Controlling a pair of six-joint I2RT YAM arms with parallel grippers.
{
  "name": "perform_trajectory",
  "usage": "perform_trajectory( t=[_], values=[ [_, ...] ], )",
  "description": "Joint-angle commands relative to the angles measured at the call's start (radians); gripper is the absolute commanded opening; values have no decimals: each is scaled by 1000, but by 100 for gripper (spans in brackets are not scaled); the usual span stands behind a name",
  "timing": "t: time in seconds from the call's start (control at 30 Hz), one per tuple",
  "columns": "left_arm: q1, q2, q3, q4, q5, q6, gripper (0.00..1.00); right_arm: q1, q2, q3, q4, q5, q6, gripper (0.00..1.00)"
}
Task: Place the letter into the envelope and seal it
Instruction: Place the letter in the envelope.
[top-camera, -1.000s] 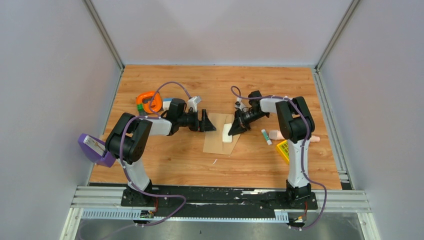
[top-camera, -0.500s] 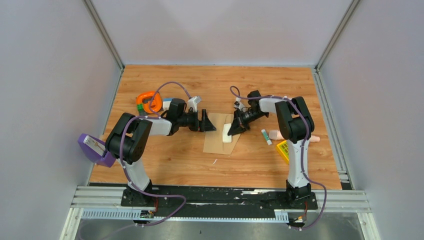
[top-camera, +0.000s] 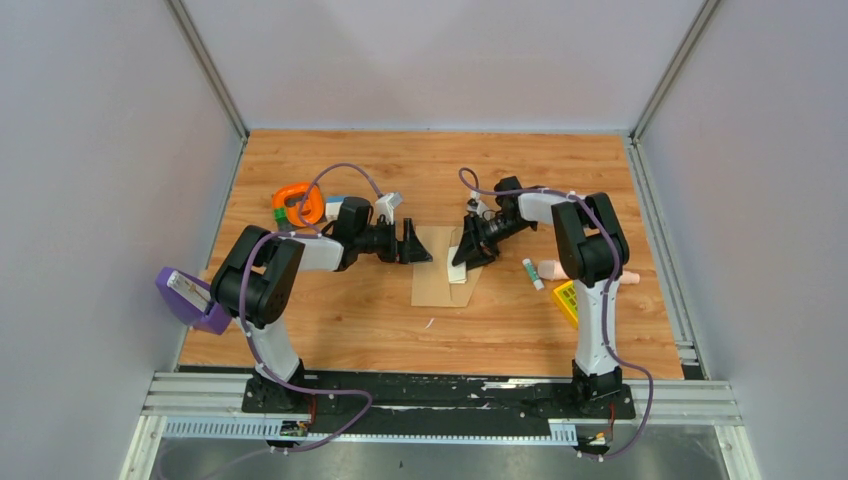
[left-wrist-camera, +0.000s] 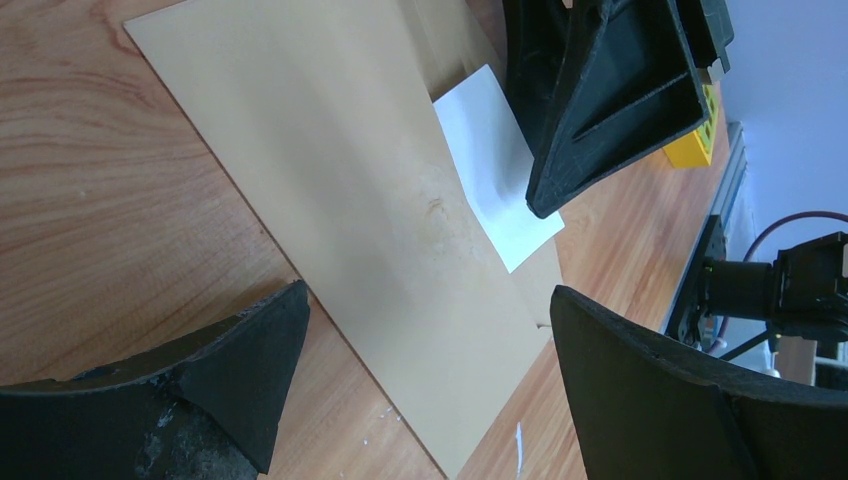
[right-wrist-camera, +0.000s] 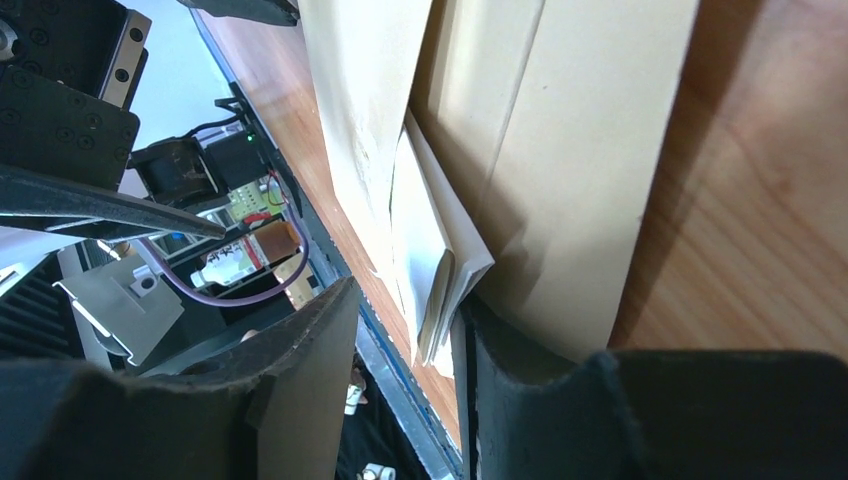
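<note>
The letter's folded layers fan apart beside the envelope's opening, so the robot's right gripper needs to squeeze them together at the letter's near end (right-wrist-camera: 434, 342) before it slides the letter in.
The tan envelope (top-camera: 438, 278) lies flat in the middle of the table. It fills the left wrist view (left-wrist-camera: 350, 200) and shows in the right wrist view (right-wrist-camera: 560, 150). The letter (top-camera: 458, 262), a pale folded sheet, rests on the envelope's right part (left-wrist-camera: 495, 190). My right gripper (top-camera: 468, 250) is at the letter. Its jaws stand apart, with the letter's fanned edge (right-wrist-camera: 440, 260) between them, against the right finger (right-wrist-camera: 520, 400). My left gripper (top-camera: 415, 243) is open and empty over the envelope's left edge (left-wrist-camera: 430, 330).
An orange tape ring (top-camera: 298, 203) lies at the back left. A purple object (top-camera: 190, 298) sits by the left wall. A glue stick (top-camera: 532, 274), a pink item (top-camera: 552, 269) and a yellow block (top-camera: 567, 300) lie right of the envelope.
The right gripper has risen slightly and opened its jaws at the letter, and the letter now looks narrower and tilted. The envelope has shifted a little to the right. The left arm has not moved.
</note>
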Motion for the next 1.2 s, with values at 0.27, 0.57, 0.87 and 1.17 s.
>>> perform_trajectory(
  t=[0.27,0.57,0.87,1.17],
  values=[
    [-7,8,-7,-32,-24,37,100,-16,-86,18,-49,64,-93,44],
    [-7,-10,-10,-34,-33,49,100,-16,-89,23,-66,60,-117,44],
    [-7,-16,-9,-34,-37,53,100,-15,-93,22,-70,61,-126,44],
    [-7,-27,-12,-36,-38,56,100,-17,-102,24,-77,87,-139,42]
  ],
)
